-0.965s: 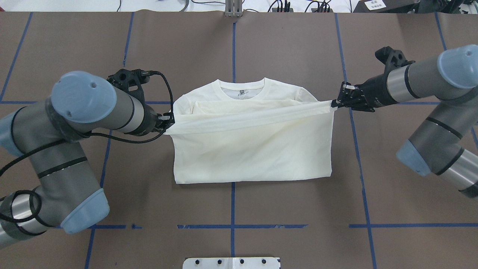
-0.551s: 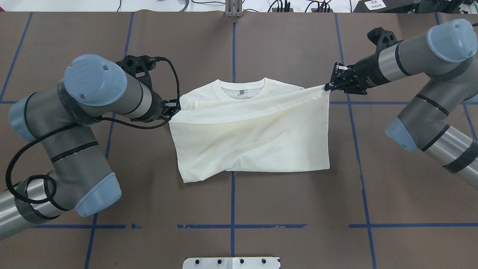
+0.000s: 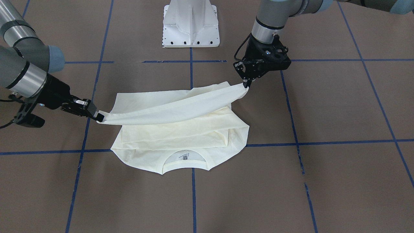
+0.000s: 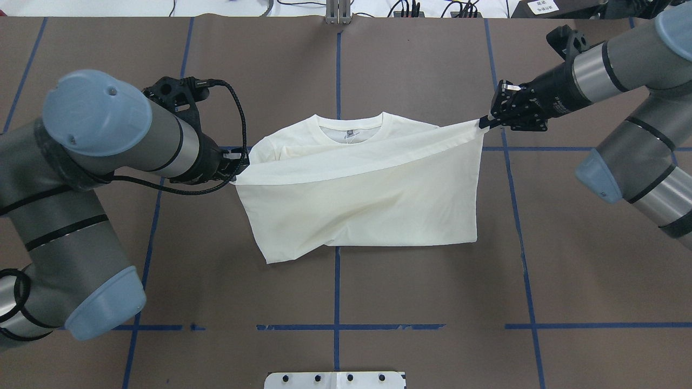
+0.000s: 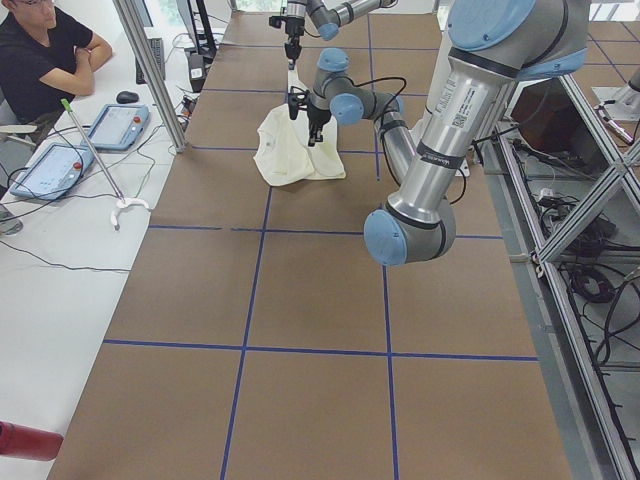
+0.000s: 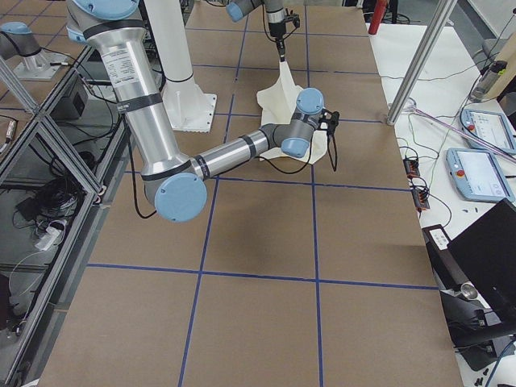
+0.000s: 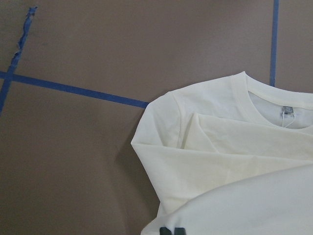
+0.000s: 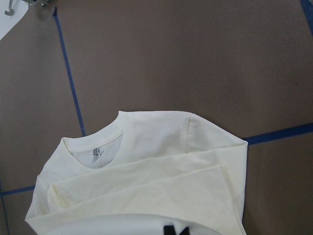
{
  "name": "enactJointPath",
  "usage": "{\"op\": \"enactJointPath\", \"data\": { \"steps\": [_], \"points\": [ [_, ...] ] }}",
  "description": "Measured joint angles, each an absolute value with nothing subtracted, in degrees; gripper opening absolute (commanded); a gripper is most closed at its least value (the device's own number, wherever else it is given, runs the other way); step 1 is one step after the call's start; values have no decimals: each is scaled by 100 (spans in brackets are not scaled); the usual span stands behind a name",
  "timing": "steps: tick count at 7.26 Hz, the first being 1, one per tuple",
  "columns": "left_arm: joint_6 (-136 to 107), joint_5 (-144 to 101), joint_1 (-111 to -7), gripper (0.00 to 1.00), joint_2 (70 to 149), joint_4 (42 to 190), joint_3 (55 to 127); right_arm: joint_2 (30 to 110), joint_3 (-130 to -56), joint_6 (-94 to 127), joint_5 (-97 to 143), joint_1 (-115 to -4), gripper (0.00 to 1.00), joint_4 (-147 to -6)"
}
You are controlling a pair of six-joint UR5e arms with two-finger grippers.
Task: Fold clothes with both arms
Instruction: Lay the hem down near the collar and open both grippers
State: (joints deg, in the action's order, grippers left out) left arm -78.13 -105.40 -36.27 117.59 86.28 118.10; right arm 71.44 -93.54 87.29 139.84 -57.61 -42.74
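Observation:
The left gripper will let go of the hem's corner on the shoulder of the cream T-shirt, just inside the T-shirt's side edge (image 3: 238,130) (image 7: 172,141).
The cream T-shirt (image 4: 367,205) lies plain side up on the brown table, its collar (image 4: 354,127) at the far side and its sleeves folded in. Its hem is lifted off the table and stretched taut between both grippers. My left gripper (image 4: 238,168) is shut on the hem's left corner, my right gripper (image 4: 485,121) on the right corner, farther from the robot, so the hem slants. In the front-facing view the left gripper (image 3: 247,84) holds higher than the right gripper (image 3: 98,116), and the T-shirt (image 3: 181,132) sags beneath. Both wrist views show the collar (image 7: 279,98) below.
The white pedestal base (image 3: 190,24) stands at the robot's side of the table. Blue tape lines (image 4: 337,281) cross the brown surface. In the exterior left view a person (image 5: 40,60) sits at a side table with tablets (image 5: 115,125).
Both grippers have carried the hem away from the robot toward the collar, the right one farther. The shirt's near fold edge has drawn inward and its left corner sags.

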Motion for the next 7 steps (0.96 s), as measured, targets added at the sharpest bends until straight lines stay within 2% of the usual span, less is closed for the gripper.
{"op": "enactJointPath", "data": {
  "steps": [2, 4, 7],
  "points": [
    [-7819, -10603, -3604, 0, 11744, 8421, 12021, 7329, -9652, 8729, 14245, -5870, 0, -4312],
    [-7812, -10610, -3583, 0, 11779, 8427, 11901, 7181, -9371, 8700, 14098, -5872, 0, -4343],
    [-7784, -10580, -3684, 0, 11959, 9322, 10734, 6780, -8637, 8690, 13819, -5764, 0, -4344]
  ]
}}
